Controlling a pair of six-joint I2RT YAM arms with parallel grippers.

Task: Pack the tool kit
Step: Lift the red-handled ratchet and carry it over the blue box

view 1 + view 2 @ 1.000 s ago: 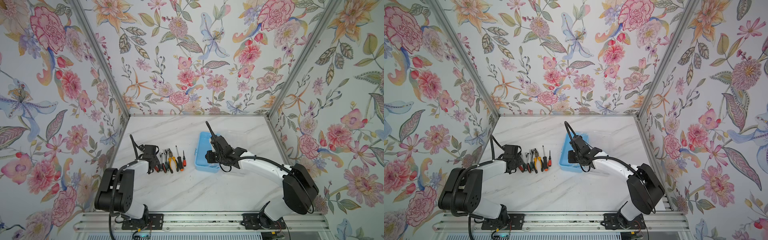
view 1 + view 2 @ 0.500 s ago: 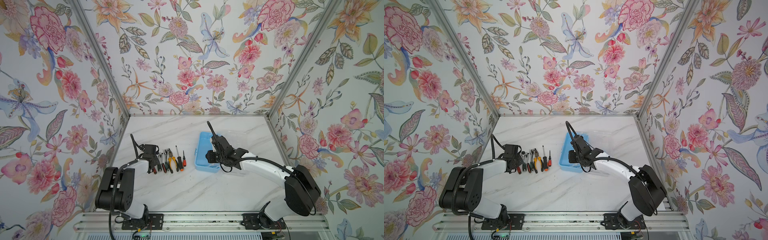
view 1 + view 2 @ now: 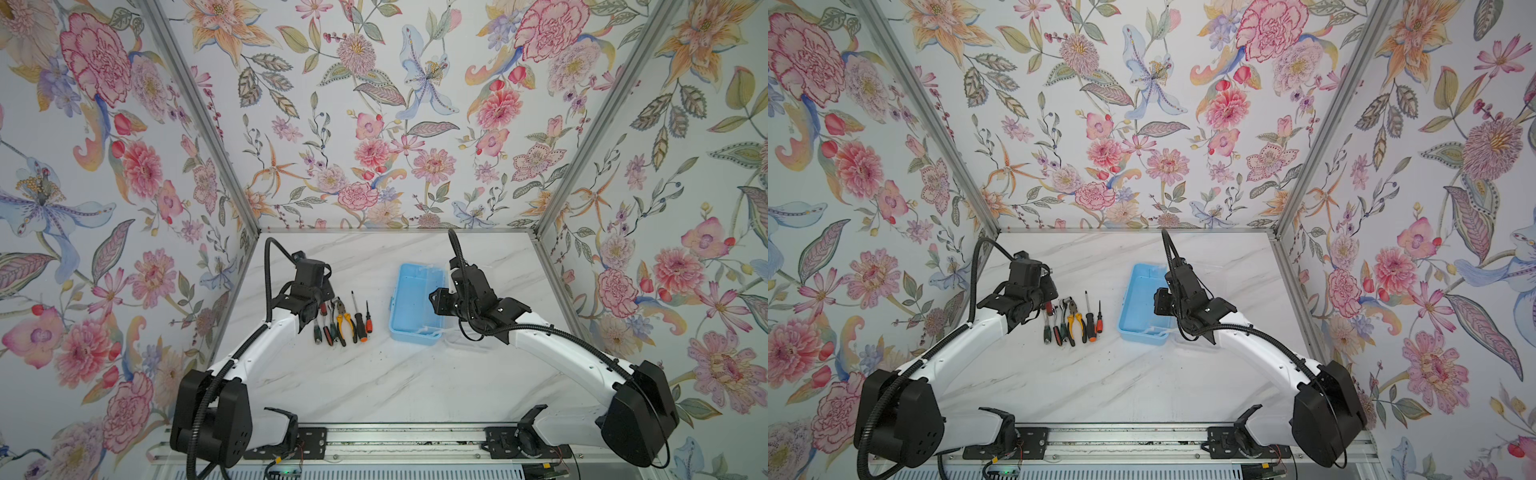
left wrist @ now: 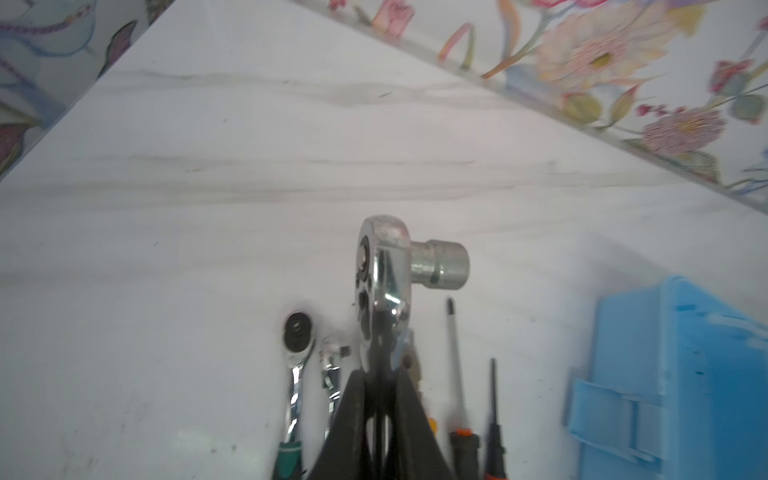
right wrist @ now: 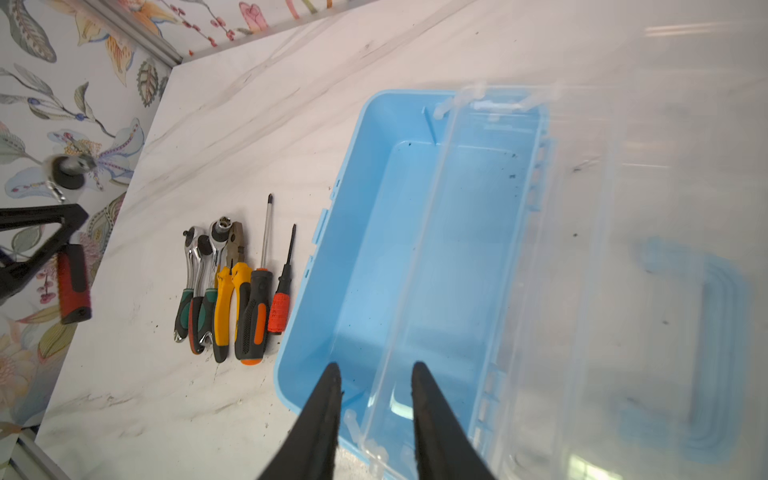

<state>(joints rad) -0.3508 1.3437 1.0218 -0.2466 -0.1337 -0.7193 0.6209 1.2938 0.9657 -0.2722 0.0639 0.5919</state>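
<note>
My left gripper is to put the red-handled ratchet down inside the blue tool box (image 3: 409,306), along the box's side that faces the pliers.
An empty blue tool box (image 3: 411,307) (image 3: 1144,303) (image 5: 374,249) stands mid-table, its clear lid (image 5: 582,249) raised on the right side. Left of it lies a row of tools (image 3: 340,318) (image 3: 1071,318) (image 5: 232,282): ratchets, yellow pliers (image 5: 228,291), two screwdrivers. My left gripper (image 3: 322,297) (image 4: 382,374) is shut on a red-handled ratchet (image 4: 384,266) (image 5: 72,282), held just above the row's left end. My right gripper (image 3: 436,299) (image 5: 376,374) hangs open over the box's near end. Nothing is between its fingers.
Flowered walls close the marble table (image 3: 374,382) on three sides. The blue box wall (image 4: 685,374) is near the row's right end. Bare tabletop lies in front of the tools and behind them.
My left gripper has shut on the red-handled ratchet at the row's left end and raised it off the table. The right arm has risen a little.
</note>
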